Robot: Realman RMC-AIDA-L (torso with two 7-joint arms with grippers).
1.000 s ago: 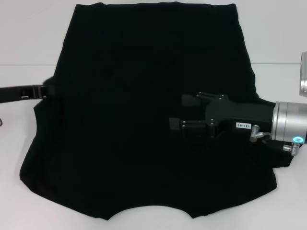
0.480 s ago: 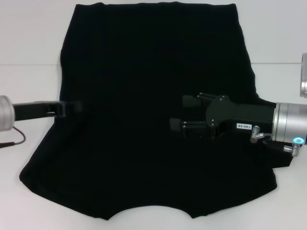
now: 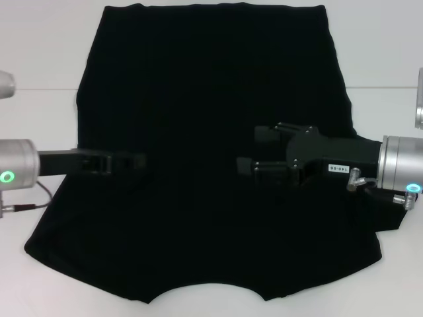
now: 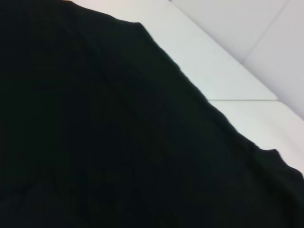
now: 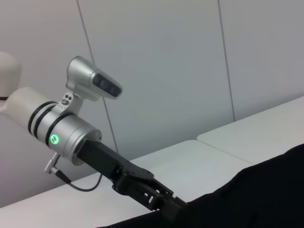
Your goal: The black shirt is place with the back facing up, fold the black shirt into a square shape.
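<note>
The outer end of the black shirt's sleeve (image 3: 402, 211), the one lying under my right arm, is next, and my right gripper will go there and close on it.
The black shirt (image 3: 211, 79) lies spread flat on the white table (image 3: 39, 59), plain side up, and no lettering shows. My right gripper (image 3: 254, 149) reaches in from the right over the shirt's middle right, open, with nothing between its fingers. My left gripper (image 3: 129, 161) reaches in from the left, low over the shirt's left part. The left wrist view shows only shirt cloth (image 4: 95, 142), table and wall. In the right wrist view the left arm (image 5: 71, 133) stretches toward the shirt's edge (image 5: 266, 190).
The white table (image 3: 390, 53) surrounds the shirt on the left, right and back. A seam between table panels (image 3: 383, 86) runs across behind the arms. The shirt's neckline (image 3: 211, 290) lies close to the table's front.
My left arm has moved rightward from the shirt's left edge to well over the cloth. The right gripper has barely shifted.
</note>
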